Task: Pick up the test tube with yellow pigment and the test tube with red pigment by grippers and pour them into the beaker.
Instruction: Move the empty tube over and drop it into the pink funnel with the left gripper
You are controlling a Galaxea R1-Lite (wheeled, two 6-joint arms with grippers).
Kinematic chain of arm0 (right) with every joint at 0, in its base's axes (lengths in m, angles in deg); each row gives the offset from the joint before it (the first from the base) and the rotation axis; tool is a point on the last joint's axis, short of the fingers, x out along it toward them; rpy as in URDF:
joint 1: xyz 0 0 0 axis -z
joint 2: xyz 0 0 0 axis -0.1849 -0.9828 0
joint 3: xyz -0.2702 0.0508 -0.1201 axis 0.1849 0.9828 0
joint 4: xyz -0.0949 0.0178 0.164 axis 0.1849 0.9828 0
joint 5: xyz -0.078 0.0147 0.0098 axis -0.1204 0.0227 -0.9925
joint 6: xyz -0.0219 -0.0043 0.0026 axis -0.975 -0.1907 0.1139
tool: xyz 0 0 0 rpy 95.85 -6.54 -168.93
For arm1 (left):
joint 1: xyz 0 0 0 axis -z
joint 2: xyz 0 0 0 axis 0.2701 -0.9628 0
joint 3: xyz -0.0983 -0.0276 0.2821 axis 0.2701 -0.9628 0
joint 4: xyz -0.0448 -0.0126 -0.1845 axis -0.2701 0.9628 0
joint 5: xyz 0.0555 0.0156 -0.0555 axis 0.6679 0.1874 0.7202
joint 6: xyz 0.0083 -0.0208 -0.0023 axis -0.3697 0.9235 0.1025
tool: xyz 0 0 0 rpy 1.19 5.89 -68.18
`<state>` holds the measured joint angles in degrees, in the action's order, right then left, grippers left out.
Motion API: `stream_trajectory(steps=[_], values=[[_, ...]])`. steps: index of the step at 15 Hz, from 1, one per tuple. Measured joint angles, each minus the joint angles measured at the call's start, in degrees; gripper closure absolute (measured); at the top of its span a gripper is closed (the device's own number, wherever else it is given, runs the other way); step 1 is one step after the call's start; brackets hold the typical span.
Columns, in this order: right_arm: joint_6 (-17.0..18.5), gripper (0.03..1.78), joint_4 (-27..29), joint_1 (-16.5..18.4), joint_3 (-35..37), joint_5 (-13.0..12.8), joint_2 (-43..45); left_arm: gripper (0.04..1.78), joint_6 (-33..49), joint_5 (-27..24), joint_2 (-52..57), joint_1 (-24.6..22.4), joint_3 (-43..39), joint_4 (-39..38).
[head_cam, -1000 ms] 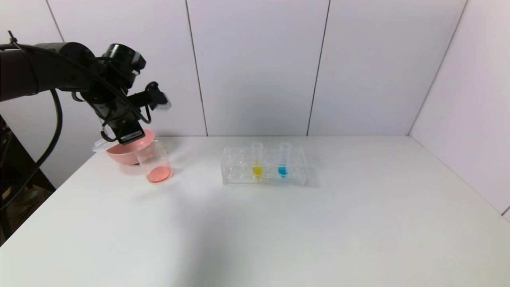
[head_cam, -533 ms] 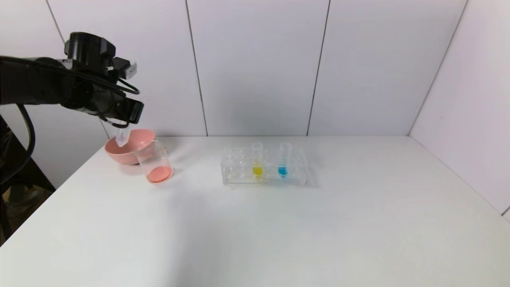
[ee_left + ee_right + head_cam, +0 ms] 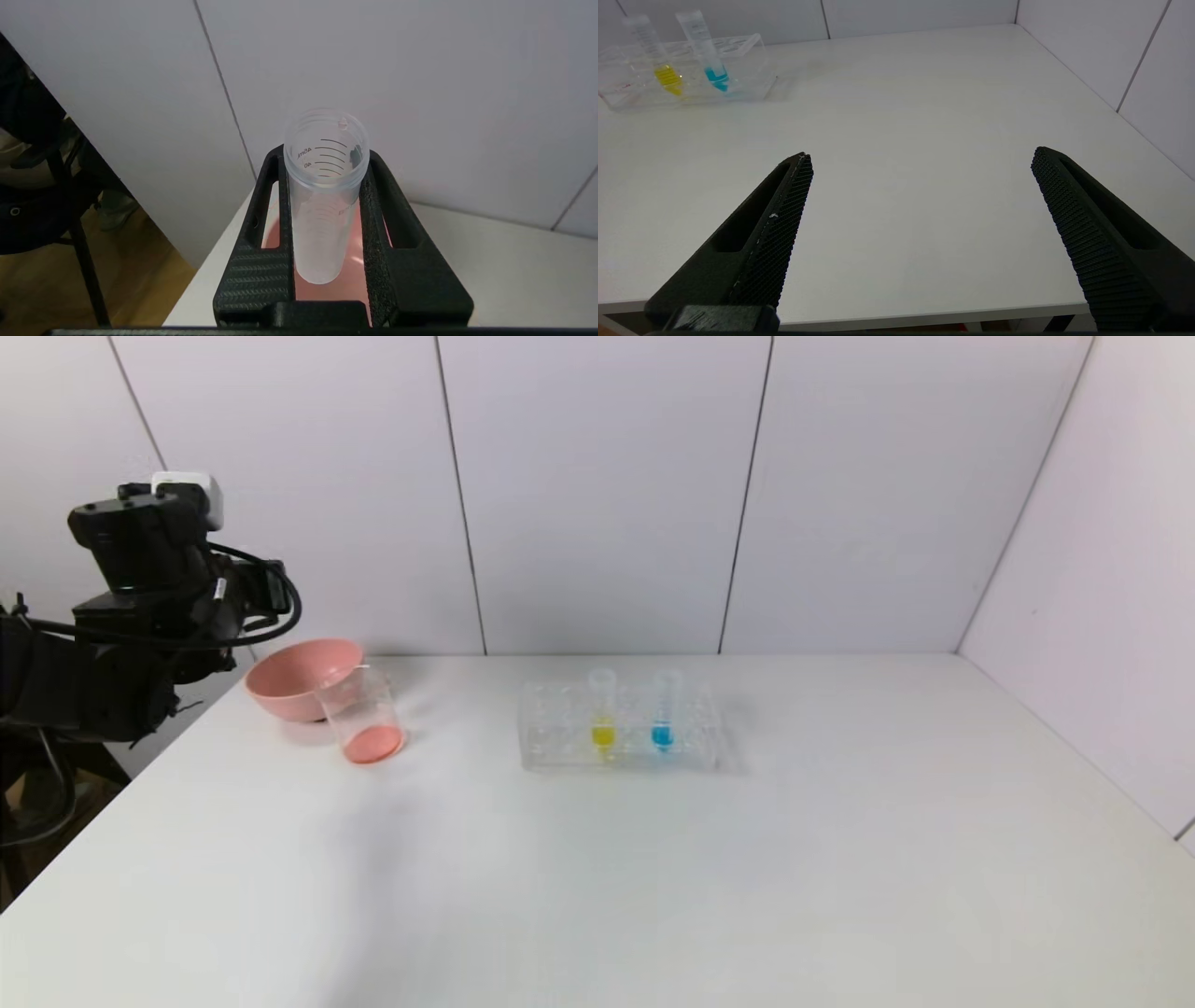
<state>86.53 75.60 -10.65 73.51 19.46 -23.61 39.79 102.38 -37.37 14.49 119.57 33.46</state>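
My left gripper is holding the clear graduated test tube. It will let go of it inside the pink bowl (image 3: 315, 666) (image 3: 348, 262) behind the beaker.
The beaker (image 3: 364, 717) stands at the table's back left with red-orange liquid in its bottom. The yellow-pigment test tube (image 3: 603, 707) stands upright in the clear rack (image 3: 560, 747); it also shows in the right wrist view (image 3: 658, 60). My left gripper (image 3: 324, 156) is shut on a clear graduated test tube (image 3: 317, 224) with no liquid showing in it, held near the pink bowl (image 3: 357, 280). In the head view the left arm (image 3: 149, 579) is beyond the table's left edge and the tube is hidden. My right gripper (image 3: 920, 163) is open and empty above the table's front edge.
A tube with blue liquid (image 3: 664, 709) stands in the rack beside the yellow one. The pink bowl (image 3: 294, 677) touches the beaker on its far left side. White wall panels close the back and right. A dark stand and floor lie past the table's left edge.
My left arm has swung left and down from above the bowl and beaker, carrying the clear tube, and has turned the wrist. The beaker, bowl and rack have not moved.
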Motion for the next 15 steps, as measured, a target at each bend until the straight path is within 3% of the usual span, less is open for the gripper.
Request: stream_trajectory(steps=[2, 10, 15], values=[[-0.02, 0.1, 0.0, 0.0, 0.0, 0.0, 0.0, 1.39, 1.54, -0.24, -2.69, -0.83, -0.33, -3.66], [-0.02, 0.1, 0.0, 0.02, 0.0, 0.0, 0.0, 1.39, 5.14, -0.73, -16.94, -2.58, 9.92, -3.68], [-0.02, 0.1, 0.0, 0.0, 0.0, 0.0, 0.0, 1.37, 5.06, -0.63, -19.85, -2.61, 11.69, -3.79]])
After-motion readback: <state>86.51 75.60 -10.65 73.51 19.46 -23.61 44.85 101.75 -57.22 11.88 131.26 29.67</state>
